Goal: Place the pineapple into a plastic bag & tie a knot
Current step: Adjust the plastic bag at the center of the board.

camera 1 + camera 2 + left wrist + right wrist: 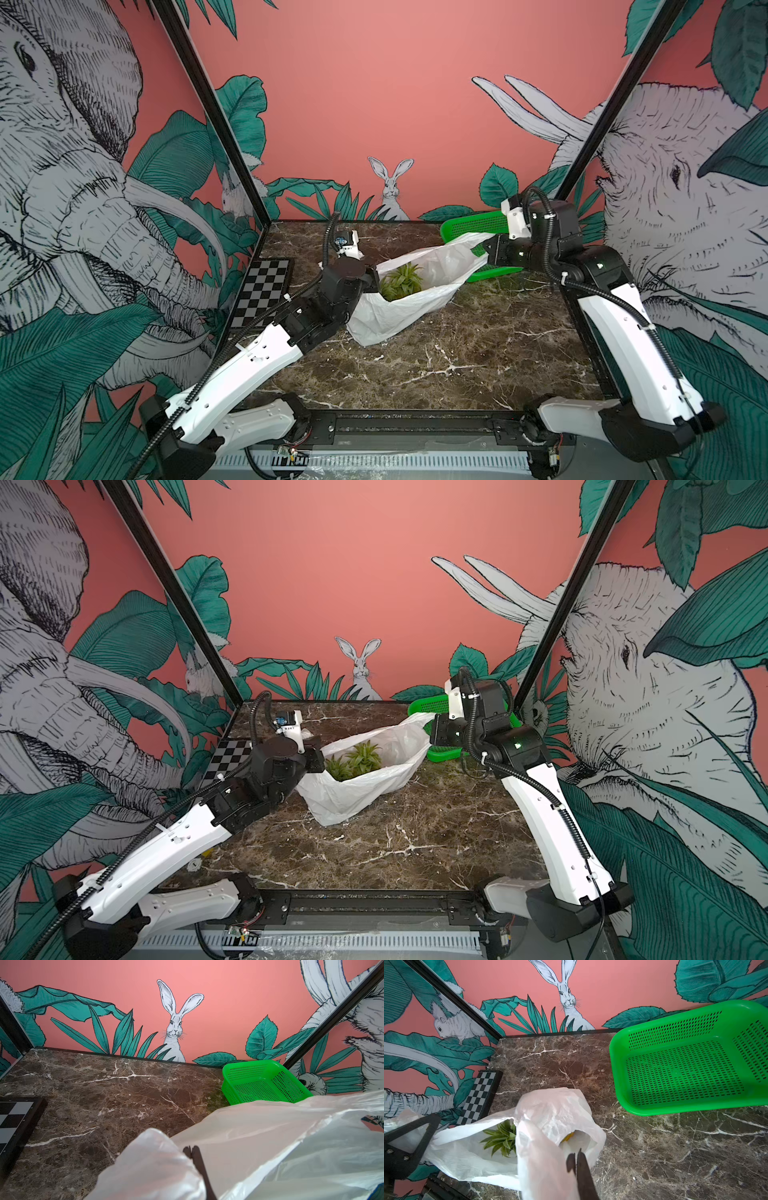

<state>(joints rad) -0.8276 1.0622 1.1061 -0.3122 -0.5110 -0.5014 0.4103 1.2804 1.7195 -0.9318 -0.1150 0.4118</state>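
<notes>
My right gripper needs to let go of its end and take the plastic at my left gripper's end (pixel 368 308), because the bag stretched between my grippers gapes over the pineapple.
The white plastic bag (pixel 399 316) (pixel 345 796) lies on the marble table, stretched between my two grippers with its mouth open. The pineapple sits inside it; its green crown (pixel 401 282) (pixel 357 758) (pixel 502 1138) shows through the opening. My left gripper (pixel 370 277) (pixel 318 760) (pixel 191 1150) is shut on the bag's near-left edge. At the bag's far-right end, in front of the basket, my right gripper (pixel 488 251) (pixel 432 733) (pixel 576 1157) is shut on the plastic. In both wrist views the plastic (pixel 270 1136) (pixel 554 1113) drapes over the fingers. No knot is in view.
A green mesh basket (pixel 469 226) (pixel 430 706) (pixel 249 1072) (pixel 614 1068) stands at the back right, right behind my right gripper. A checkerboard (pixel 262 291) (pixel 228 754) (pixel 477 1097) lies along the table's left edge. Walls close in the back and both sides.
</notes>
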